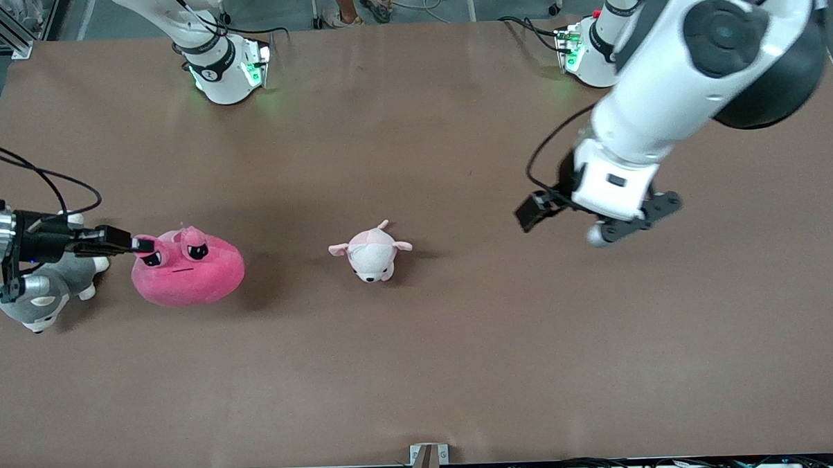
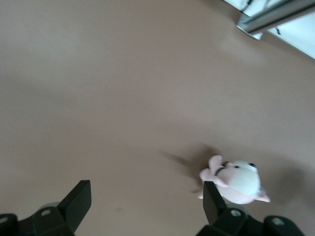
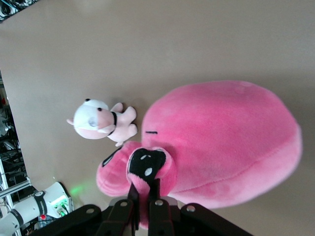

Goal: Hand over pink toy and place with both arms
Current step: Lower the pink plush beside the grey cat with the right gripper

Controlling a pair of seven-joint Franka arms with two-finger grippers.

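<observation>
The robot's right gripper needs to put the pink toy down on the table [image 1: 200, 275] between the husky plush and the small pale plush.
The pink toy [image 1: 189, 269] [image 3: 221, 142], a big round hot-pink plush with dark angry eyes, is held up above the table toward the right arm's end. My right gripper [image 1: 143, 245] [image 3: 145, 189] reaches in low from that end and is shut on a small pink flap beside one of the toy's eyes. My left gripper [image 1: 600, 222] [image 2: 145, 191] hangs open over bare table toward the left arm's end, with nothing between its fingers [image 2: 78, 196].
A small pale pink-and-white plush [image 1: 370, 253] [image 2: 236, 182] [image 3: 101, 123] lies near the table's middle. A grey-and-white husky plush [image 1: 44, 295] sits under the right arm's wrist at that end. A metal bracket [image 1: 428, 462] marks the table's near edge.
</observation>
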